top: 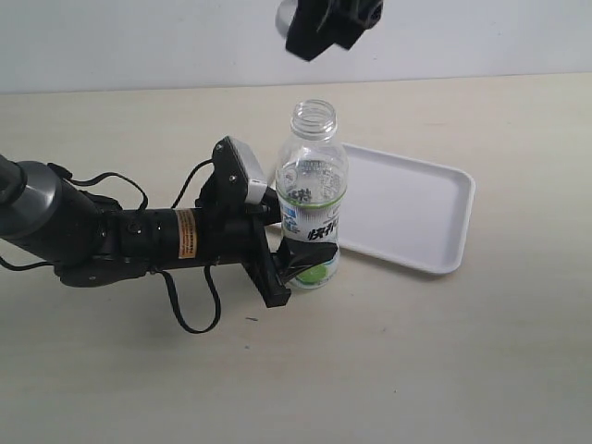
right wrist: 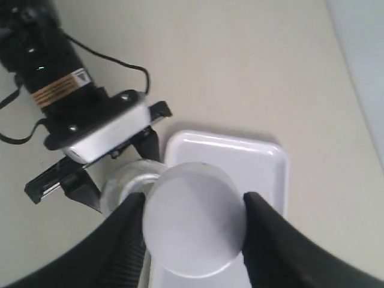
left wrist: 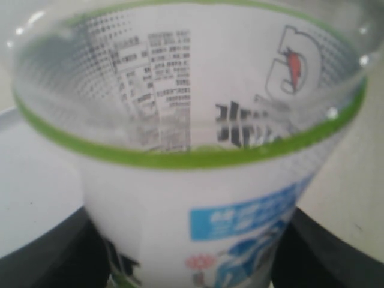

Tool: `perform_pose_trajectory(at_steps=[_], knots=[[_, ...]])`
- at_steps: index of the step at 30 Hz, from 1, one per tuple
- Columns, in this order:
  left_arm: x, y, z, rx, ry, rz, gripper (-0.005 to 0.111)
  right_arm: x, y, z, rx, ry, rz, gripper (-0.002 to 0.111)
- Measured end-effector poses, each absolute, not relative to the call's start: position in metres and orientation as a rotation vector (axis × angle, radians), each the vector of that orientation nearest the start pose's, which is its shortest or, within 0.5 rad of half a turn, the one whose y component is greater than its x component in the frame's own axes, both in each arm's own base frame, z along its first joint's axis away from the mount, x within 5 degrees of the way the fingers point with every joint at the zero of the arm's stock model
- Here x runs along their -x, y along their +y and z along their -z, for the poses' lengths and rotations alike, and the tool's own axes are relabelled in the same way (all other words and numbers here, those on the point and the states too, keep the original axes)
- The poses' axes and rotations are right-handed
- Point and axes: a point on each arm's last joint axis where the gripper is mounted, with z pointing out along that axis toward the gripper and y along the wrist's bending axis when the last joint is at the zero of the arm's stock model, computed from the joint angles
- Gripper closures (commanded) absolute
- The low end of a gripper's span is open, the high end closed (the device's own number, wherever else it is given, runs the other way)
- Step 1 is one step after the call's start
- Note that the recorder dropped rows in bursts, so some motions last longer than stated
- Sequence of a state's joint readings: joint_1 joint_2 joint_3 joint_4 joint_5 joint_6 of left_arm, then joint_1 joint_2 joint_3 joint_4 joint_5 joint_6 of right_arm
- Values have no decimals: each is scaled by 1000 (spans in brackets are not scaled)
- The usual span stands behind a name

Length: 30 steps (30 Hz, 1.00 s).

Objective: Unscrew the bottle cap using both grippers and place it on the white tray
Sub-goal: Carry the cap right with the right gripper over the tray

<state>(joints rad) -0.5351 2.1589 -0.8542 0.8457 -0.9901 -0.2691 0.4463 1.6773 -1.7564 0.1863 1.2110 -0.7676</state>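
Observation:
I should use my right gripper to set the bottle cap, now hanging high above the bottle, down close to the middle of the white tray (top: 377,194), beside the bottle.
The bottle (top: 313,196) stands upright on the table with its neck open and no cap on it. My left gripper (top: 294,264) is shut on the bottle's lower body; its label (left wrist: 198,222) fills the left wrist view between the two black jaws. High above the bottle, at the top edge of the exterior view, hangs my right gripper (top: 328,23). It is shut on the bottle cap (right wrist: 193,219), a white disc pinched between both black fingers. Below the cap I see the bottle's open mouth (right wrist: 126,183) and the white tray (right wrist: 258,162).
The white tray (top: 416,208) lies on the table just right of the bottle, with nothing in it. The left arm's grey body and looping black cables (top: 190,314) stretch across the table's left side. A pale wall runs behind the table.

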Motion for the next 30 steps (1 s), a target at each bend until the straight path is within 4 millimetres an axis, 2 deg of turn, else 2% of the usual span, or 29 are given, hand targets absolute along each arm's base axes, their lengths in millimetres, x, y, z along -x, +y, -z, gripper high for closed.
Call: perform_pose_trajectory(at_steps=[4,6,9,11,13,15,19,22,26,29,30], knots=[[-281,-233,-79,-1178,1606,833,107,-320,129,-400,1138,2298,-71,108],[-281,-233,-79,-1178,1606,833,107,-326,106,-404,908,2394,-42,108],[-281,-233,-79,-1178,1606,833,107,-331,84,-397,662,2501,-39,108],[-281,-233,-79,-1179,1605,833,107,-334,79,-385,594,2559,-45,108],[-281,-233,-79,-1183,1604,835,107,-336,79,-366,580,2629,-56,108],[-281,-233,-79,-1186,1603,835,107,-342,82,-338,573,2701,-90,108],[-281,-233,-79,-1189,1601,836,107,-361,85,-289,548,2773,-109,108],[-280,-233,-79,-1191,1599,838,107,-376,80,-261,500,2826,-138,108],[-280,-233,-79,-1193,1598,838,107,-398,67,-210,402,2926,-188,108],[-280,-233,-79,-1193,1598,838,107,-408,64,-162,406,3020,-170,108],[-280,-233,-79,-1194,1598,839,107,-409,64,-156,401,3022,-173,108]])
